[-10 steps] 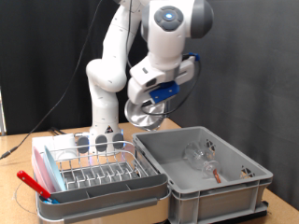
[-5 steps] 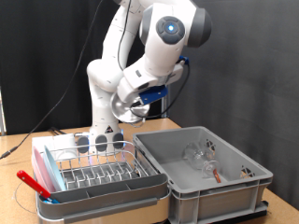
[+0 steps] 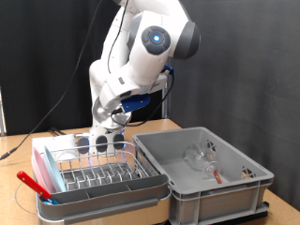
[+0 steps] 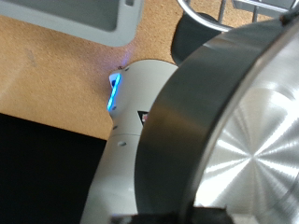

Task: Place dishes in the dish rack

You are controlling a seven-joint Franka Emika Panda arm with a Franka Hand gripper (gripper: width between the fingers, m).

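Next, my gripper releases the steel bowl among the wires at the back middle of the dish rack [image 3: 106, 154].
My gripper [image 3: 120, 109] hangs above the back of the dish rack [image 3: 94, 172], shut on a shiny steel bowl [image 3: 112, 112]. In the wrist view the bowl [image 4: 238, 140] fills the right half of the picture, its brushed inside and dark rim very close to the camera, and the fingertips show at the bottom edge. The rack is a low silver wire rack with prongs in a grey tray [image 3: 103, 197] at the exterior view's lower left. Small clear glassware [image 3: 199, 156] lies in the grey crate [image 3: 234, 192].
The deep grey crate stands right of the rack and also holds a red-handled utensil [image 3: 215, 172]. Another red-handled utensil [image 3: 32, 185] leans at the rack's left end. The robot's white base [image 4: 131, 112] with a blue light stands on the wooden table [image 4: 51, 79].
The arm has swung toward the exterior view's left, carrying the steel bowl from by the crate's far left corner to above the back of the rack.
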